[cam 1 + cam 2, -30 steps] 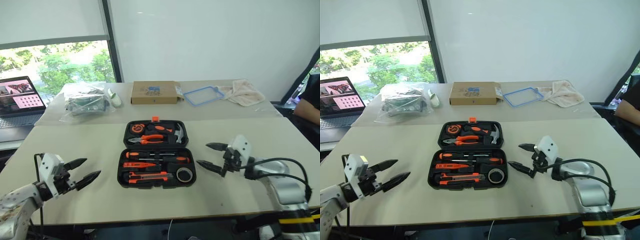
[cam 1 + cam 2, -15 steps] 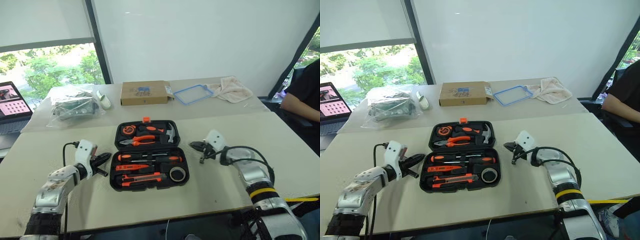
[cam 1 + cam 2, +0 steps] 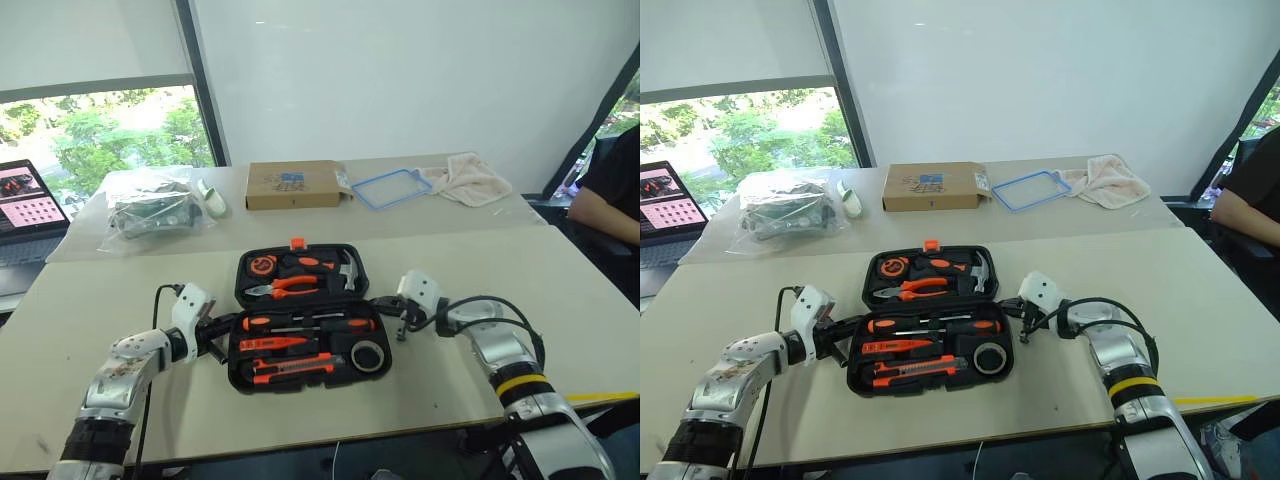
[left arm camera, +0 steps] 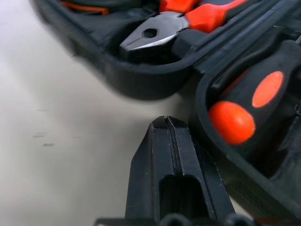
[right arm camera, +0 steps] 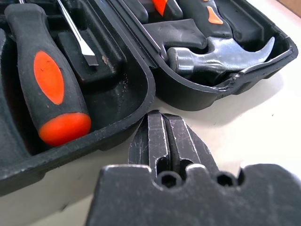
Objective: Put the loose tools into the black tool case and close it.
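My shut left gripper is beside the case's hinge; it should open and grab the far half's rim [image 3: 240, 283], opposite my right gripper, before folding it over.
The black tool case [image 3: 237, 352] lies open in the middle of the near table. Its near half holds the loose tools: two screwdrivers [image 3: 318, 322], the slim tester [image 3: 275, 342], the utility knife [image 3: 290, 367] and the tape roll [image 3: 370, 355]. My left gripper [image 3: 222, 335] is shut and empty, its tip on the table at the case's left side by the hinge [image 4: 165, 123]. My right gripper [image 3: 385, 306] is also shut and empty, at the right side by the hinge [image 5: 162, 117]. A screwdriver handle [image 5: 51, 89] lies just past it.
Pliers [image 3: 290, 285] and a hammer [image 5: 221, 56] sit in the far half of the case. On the far table are a cardboard box [image 3: 295, 185], a blue-rimmed lid [image 3: 392, 188], a towel [image 3: 470, 180] and a plastic bag [image 3: 150, 210]; a laptop [image 3: 30, 200] sits on a separate surface left of the tables. A person's arm [image 3: 610, 200] shows at the right.
Both grippers went from open to shut and moved inward and down to the case's two sides. The camera view also shifted.
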Action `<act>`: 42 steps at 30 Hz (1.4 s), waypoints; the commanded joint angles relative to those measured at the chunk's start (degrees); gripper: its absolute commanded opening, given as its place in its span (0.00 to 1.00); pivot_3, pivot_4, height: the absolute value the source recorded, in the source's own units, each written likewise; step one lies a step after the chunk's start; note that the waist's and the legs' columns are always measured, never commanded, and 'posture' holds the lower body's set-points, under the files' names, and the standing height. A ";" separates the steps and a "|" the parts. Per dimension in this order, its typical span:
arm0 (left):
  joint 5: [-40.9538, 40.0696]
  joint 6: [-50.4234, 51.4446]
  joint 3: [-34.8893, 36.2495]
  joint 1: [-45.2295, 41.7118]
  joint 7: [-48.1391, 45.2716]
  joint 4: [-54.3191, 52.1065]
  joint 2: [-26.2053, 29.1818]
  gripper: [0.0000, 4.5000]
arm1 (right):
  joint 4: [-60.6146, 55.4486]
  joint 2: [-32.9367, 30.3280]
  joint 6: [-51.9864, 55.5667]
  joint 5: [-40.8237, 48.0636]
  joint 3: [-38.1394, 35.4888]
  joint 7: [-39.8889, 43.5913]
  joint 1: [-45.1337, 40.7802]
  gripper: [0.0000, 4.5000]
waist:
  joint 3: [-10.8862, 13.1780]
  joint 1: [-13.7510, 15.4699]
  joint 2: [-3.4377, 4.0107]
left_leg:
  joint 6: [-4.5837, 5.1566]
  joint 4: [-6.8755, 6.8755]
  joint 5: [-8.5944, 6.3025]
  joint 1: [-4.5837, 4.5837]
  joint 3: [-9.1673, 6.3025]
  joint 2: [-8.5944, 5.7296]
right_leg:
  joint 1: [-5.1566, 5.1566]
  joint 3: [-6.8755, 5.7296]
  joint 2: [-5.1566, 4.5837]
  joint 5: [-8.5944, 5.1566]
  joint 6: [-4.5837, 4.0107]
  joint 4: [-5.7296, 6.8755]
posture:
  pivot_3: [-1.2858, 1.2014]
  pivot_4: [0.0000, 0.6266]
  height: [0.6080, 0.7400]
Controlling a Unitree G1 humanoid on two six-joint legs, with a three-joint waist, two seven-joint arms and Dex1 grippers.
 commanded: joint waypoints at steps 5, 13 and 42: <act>-0.87 1.40 -0.92 4.82 -0.36 -8.97 0.05 0.00 | -14.46 -2.62 4.84 2.87 -0.62 1.63 5.92 0.02 | 0.00 0.16 0.00 | 0.01 0.02 -0.01 0.01 0.01 0.00 | 0.00 0.03 0.00 0.00 0.00 -0.08 | 0.52 0.24 1.00; -8.02 14.67 9.30 7.07 -2.10 -10.58 8.38 0.23 | -19.25 -9.47 17.58 8.75 -5.56 4.00 6.69 0.24 | 0.01 0.15 -0.01 | 0.01 0.07 -0.01 0.02 0.05 0.02 | -0.01 0.09 0.05 0.00 0.00 -0.04 | 0.52 0.24 1.00; -15.84 54.35 6.60 -16.01 12.21 -3.76 6.98 0.47 | 4.80 0.07 67.34 7.84 5.15 -8.93 -24.66 0.68 | -0.01 -0.68 -0.04 | 0.02 0.53 -0.05 -0.59 0.06 -0.03 | -0.60 0.17 -0.26 0.02 -0.02 0.73 | 0.52 0.24 1.00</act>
